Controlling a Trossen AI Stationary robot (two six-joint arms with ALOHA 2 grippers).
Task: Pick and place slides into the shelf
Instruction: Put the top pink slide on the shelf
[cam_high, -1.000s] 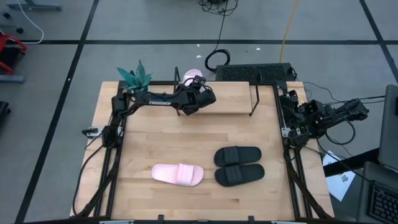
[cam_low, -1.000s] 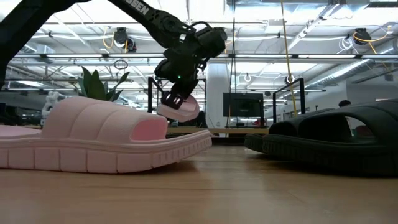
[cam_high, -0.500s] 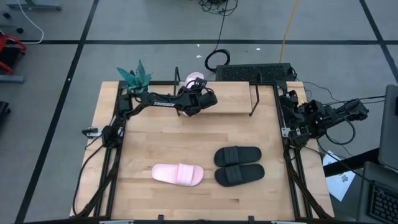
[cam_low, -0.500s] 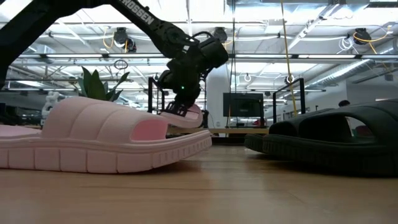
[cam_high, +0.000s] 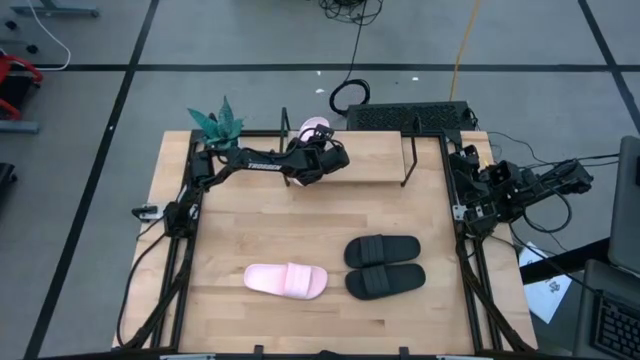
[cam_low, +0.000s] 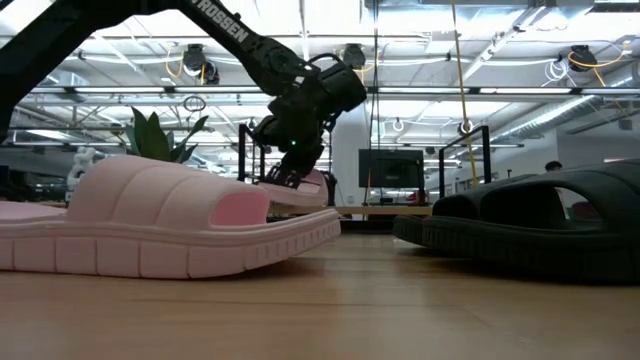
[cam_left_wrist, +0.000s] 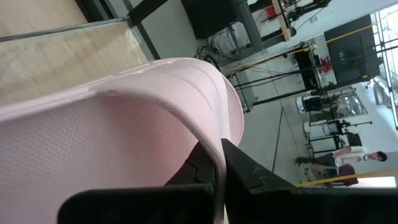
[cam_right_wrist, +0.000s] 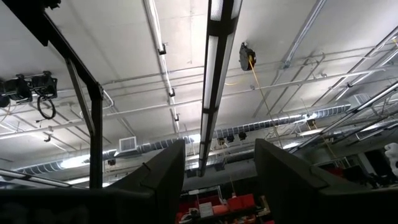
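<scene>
The held pink slide is tilting close beside the end frame of the shelf, so the robot's left gripper should take hold again of the slide's strap (cam_left_wrist: 206, 129) and lift the slide away from that frame.
My left gripper (cam_high: 316, 145) reaches to the left end of the shelf (cam_high: 385, 168) at the table's far edge and is shut on a pale pink slide (cam_high: 313, 128). In the low view the slide (cam_low: 312, 186) hangs tilted below the gripper (cam_low: 290, 172); whether it touches the shelf board (cam_left_wrist: 50, 43) I cannot tell. The other pink slide (cam_high: 287, 280) lies sole down on the table near the front. The black pair (cam_high: 383, 265) lies side by side to its right. My right gripper (cam_right_wrist: 217, 180) waits at the table's right edge, open and pointing up. My left gripper pinches the pink slide's wide strap at its edge (cam_left_wrist: 216, 134) between its two fingers (cam_left_wrist: 245, 171). The fingers come from the table's left, slanting down. The slide sits tilted in the hold over the shelf's left end.
A black wire end frame (cam_high: 285, 122) stands right beside the held slide; the other frame (cam_high: 410, 160) stands toward the shelf's right. A green plant (cam_high: 216, 122) is at the far left corner, a black box (cam_high: 408, 116) behind the shelf.
My left gripper has sunk toward the shelf's left end and moved a little to the right, still shut on the pink slide. The slide has come down with it and lies flatter than before.
</scene>
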